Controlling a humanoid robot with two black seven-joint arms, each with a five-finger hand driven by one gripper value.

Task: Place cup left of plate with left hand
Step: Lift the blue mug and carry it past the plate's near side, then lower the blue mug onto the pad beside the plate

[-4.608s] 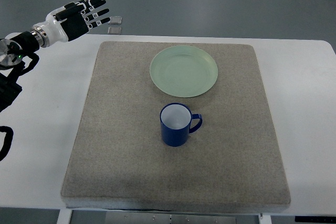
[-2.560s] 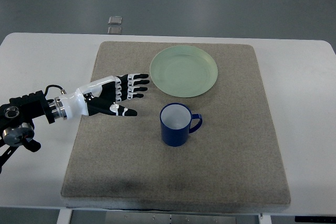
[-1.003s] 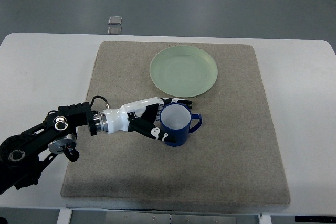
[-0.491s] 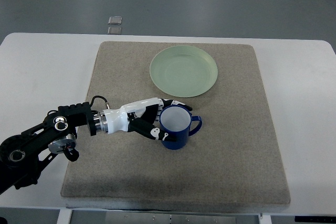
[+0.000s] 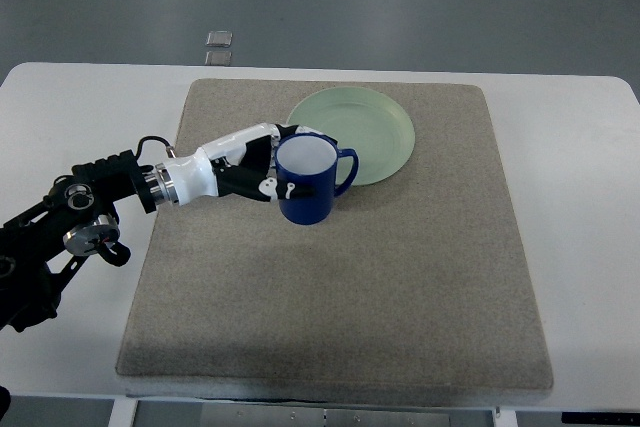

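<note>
Next, my left gripper lets go of the blue cup near the grey mat's far corner on my arm's side (image 5: 217, 158).
A blue cup (image 5: 309, 180) with a white inside is held up above the grey mat (image 5: 330, 277), its handle pointing right. My left hand (image 5: 262, 165) is shut on the cup from its left side, the arm reaching in from the left edge. The cup overlaps the lower left rim of the pale green plate (image 5: 362, 130), which lies at the mat's far middle. The right hand is out of sight.
The mat covers most of a white table (image 5: 80, 117). Two small grey squares (image 5: 218, 47) lie on the floor beyond the table's far edge. Bare mat stretches left of the plate and across the near half.
My left hand closed on the cup, lifted it off the mat and carried it up and left, from below the plate to its lower left rim.
</note>
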